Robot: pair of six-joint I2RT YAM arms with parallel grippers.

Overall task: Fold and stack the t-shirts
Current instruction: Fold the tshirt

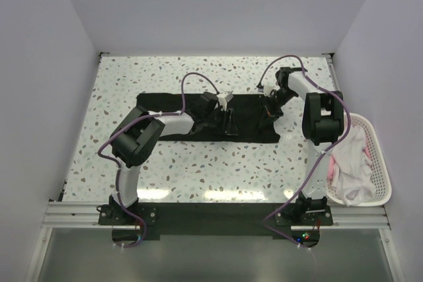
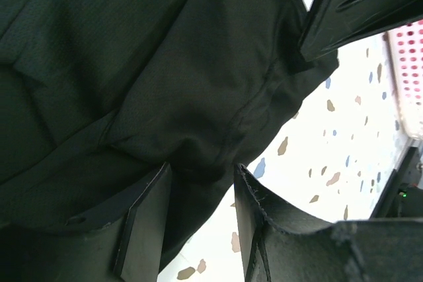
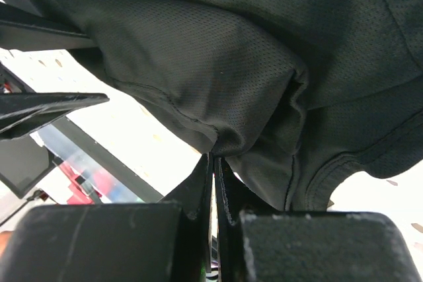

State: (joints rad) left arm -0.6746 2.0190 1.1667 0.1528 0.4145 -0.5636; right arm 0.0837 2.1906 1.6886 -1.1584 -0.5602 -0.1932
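Observation:
The black t-shirt's edge lies across the open fingers of my left gripper. I should pinch the bunched fold farther in with that gripper [image 2: 210, 162] and lift it before spreading the cloth.
A black t-shirt [image 1: 165, 105] lies spread across the middle of the speckled table [image 1: 119, 77]. My right gripper [image 1: 268, 118] is at its right end, shut on a pinched fold of the black fabric [image 3: 231, 44], which bunches up from the tips of the right gripper [image 3: 215, 156]. My left gripper [image 1: 229, 127] is near the shirt's middle. In the left wrist view the left gripper [image 2: 201, 166] has its jaws apart, with a hem of the black shirt [image 2: 165, 64] hanging between them against the left finger and table showing in the gap. White and pink t-shirts [image 1: 350, 163] lie piled in the basket.
A white basket [image 1: 381, 163] with round holes stands at the table's right edge, beside the right arm's base. White walls close off the table at the back and both sides. The two grippers work close together over the shirt.

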